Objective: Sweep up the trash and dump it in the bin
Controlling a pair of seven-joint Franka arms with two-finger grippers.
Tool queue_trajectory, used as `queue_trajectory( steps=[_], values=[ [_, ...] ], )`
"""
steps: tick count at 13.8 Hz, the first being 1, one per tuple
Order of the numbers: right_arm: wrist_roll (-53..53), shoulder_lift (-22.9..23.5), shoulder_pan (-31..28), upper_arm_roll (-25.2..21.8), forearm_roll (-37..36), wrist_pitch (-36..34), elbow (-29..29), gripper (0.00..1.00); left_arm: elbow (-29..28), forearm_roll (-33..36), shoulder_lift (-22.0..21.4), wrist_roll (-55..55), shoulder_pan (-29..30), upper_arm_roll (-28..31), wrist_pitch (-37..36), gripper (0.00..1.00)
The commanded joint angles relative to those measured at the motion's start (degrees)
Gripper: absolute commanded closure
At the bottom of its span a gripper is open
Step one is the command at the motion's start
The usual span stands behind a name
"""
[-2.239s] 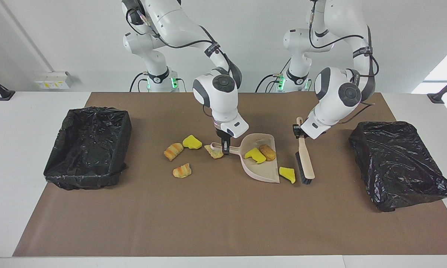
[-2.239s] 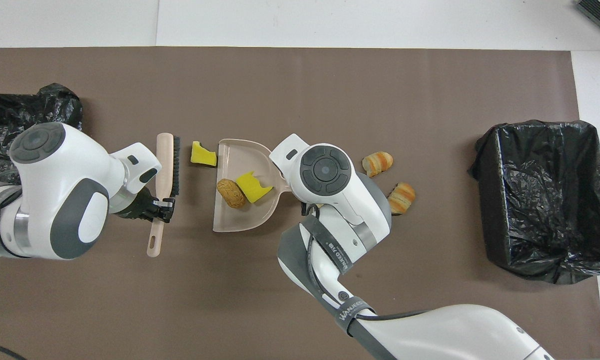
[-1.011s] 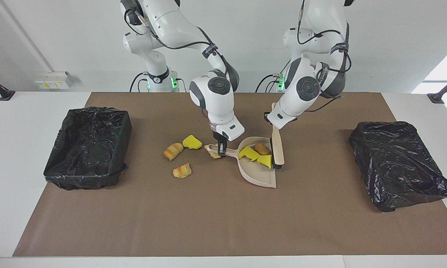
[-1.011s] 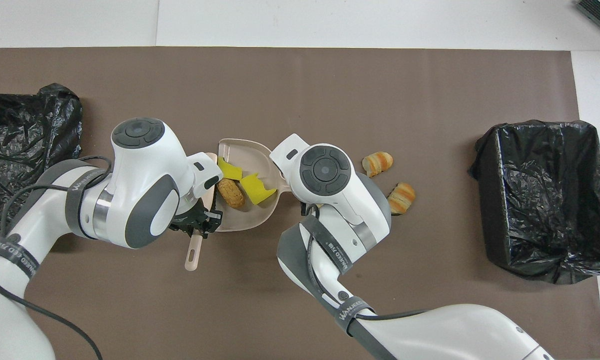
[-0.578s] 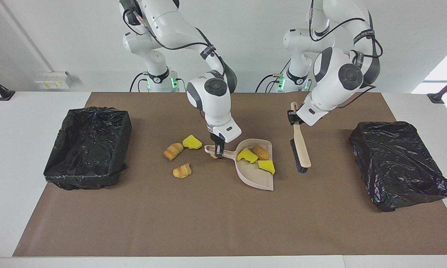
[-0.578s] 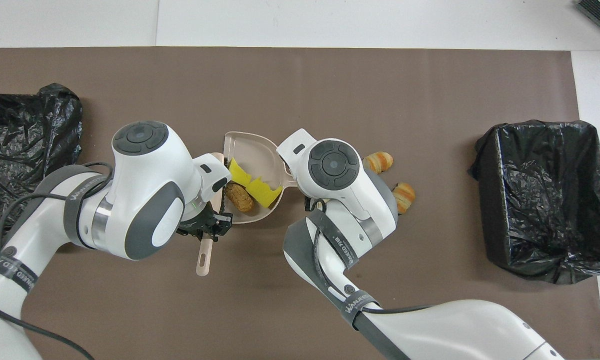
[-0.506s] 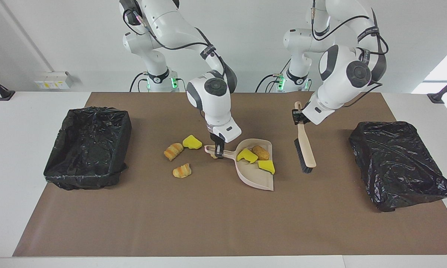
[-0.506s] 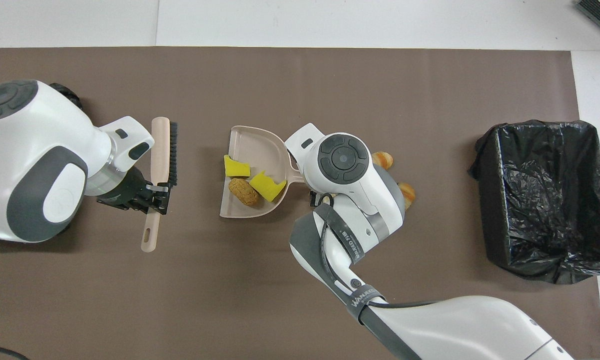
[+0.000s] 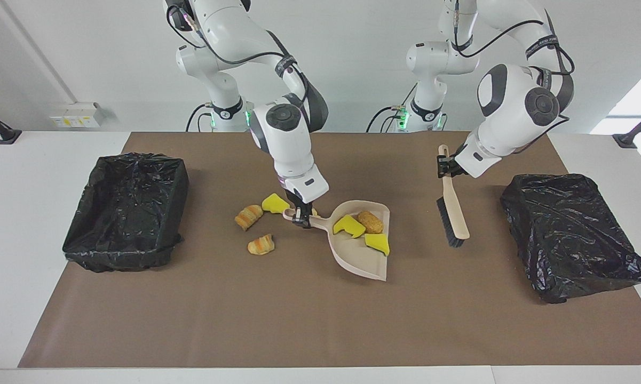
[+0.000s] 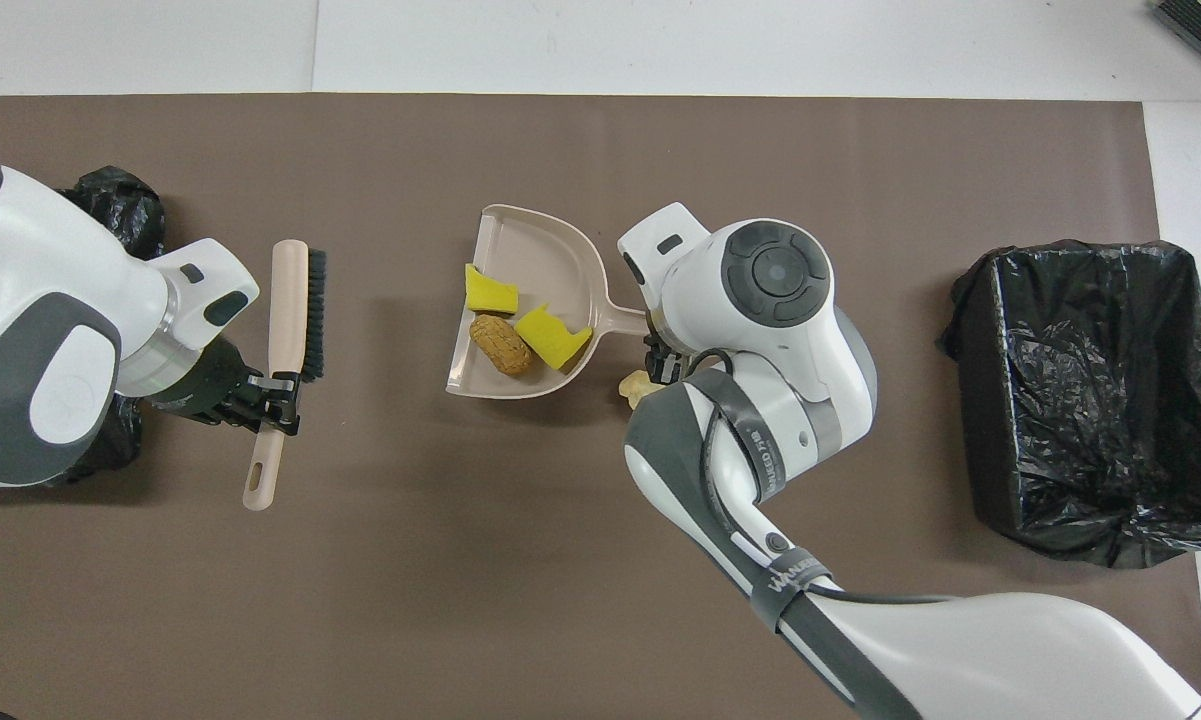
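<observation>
The robot's left gripper needs to set the beige brush down on the bare mat on the near side of the beige dustpan (image 10: 538, 540).
My right gripper (image 9: 301, 217) (image 10: 658, 352) is shut on the handle of the beige dustpan (image 9: 358, 264) (image 10: 532, 245), low over the mat's middle. In the pan lie two yellow sponge chunks (image 9: 349, 226) (image 9: 378, 243) and a fried nugget (image 9: 370, 221) (image 10: 500, 357). My left gripper (image 9: 444, 168) (image 10: 272, 390) is shut on the beige brush (image 9: 453, 214) (image 10: 295, 300), held off the mat beside the pan. Loose on the mat by the handle are a yellow sponge (image 9: 274, 202), two croissants (image 9: 248, 216) (image 9: 260, 244) and a pale scrap (image 10: 637, 385).
A black-lined bin (image 9: 125, 208) (image 10: 1080, 400) stands at the right arm's end of the brown mat. Another bin (image 9: 571, 234) stands at the left arm's end. In the overhead view my right arm hides the croissants.
The left gripper swept a yellow sponge chunk into the dustpan, then swung the brush up and away toward the left arm's end. The right gripper shifted the pan mostly toward the mat's far edge.
</observation>
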Motion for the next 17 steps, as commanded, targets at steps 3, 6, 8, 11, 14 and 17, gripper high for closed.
queue_trajectory(
  steps=[3,6,8,11,14,17],
  values=[
    [-11.59,-2.81,-9.01,1.13,4.98,-13.44,5.81,1.0,-7.51,-0.22,-5.49,-7.78,-9.45,-0.75,2.56,1.0],
    [-18.8,-3.6,-15.08,1.13,5.34,-19.87,8.02,1.0,-11.72,-0.84,-5.23,-17.53,-18.68,-0.75,9.83,1.0],
    [-23.37,-5.18,-18.77,0.78,4.29,-21.99,8.37,1.0,-13.66,-2.15,-4.88,-22.98,-24.39,-0.76,12.92,1.0],
    [-30.84,-7.55,-25.53,0.51,1.05,-24.71,8.46,1.0,-17.17,-2.42,-4.35,-31.78,-32.66,-0.75,20.73,1.0],
    [-39.8,-8.79,-32.48,0.34,-0.81,-26.39,8.46,1.0,-18.94,-2.42,-3.29,-32.59,-34.44,-0.76,23.38,1.0],
    [-49.65,-9.23,-40.03,-1.15,-2.38,-26.39,8.46,1.0,-20.52,-2.42,-2.5,-31.89,-34.88,-0.84,23.74,1.0]
  ],
)
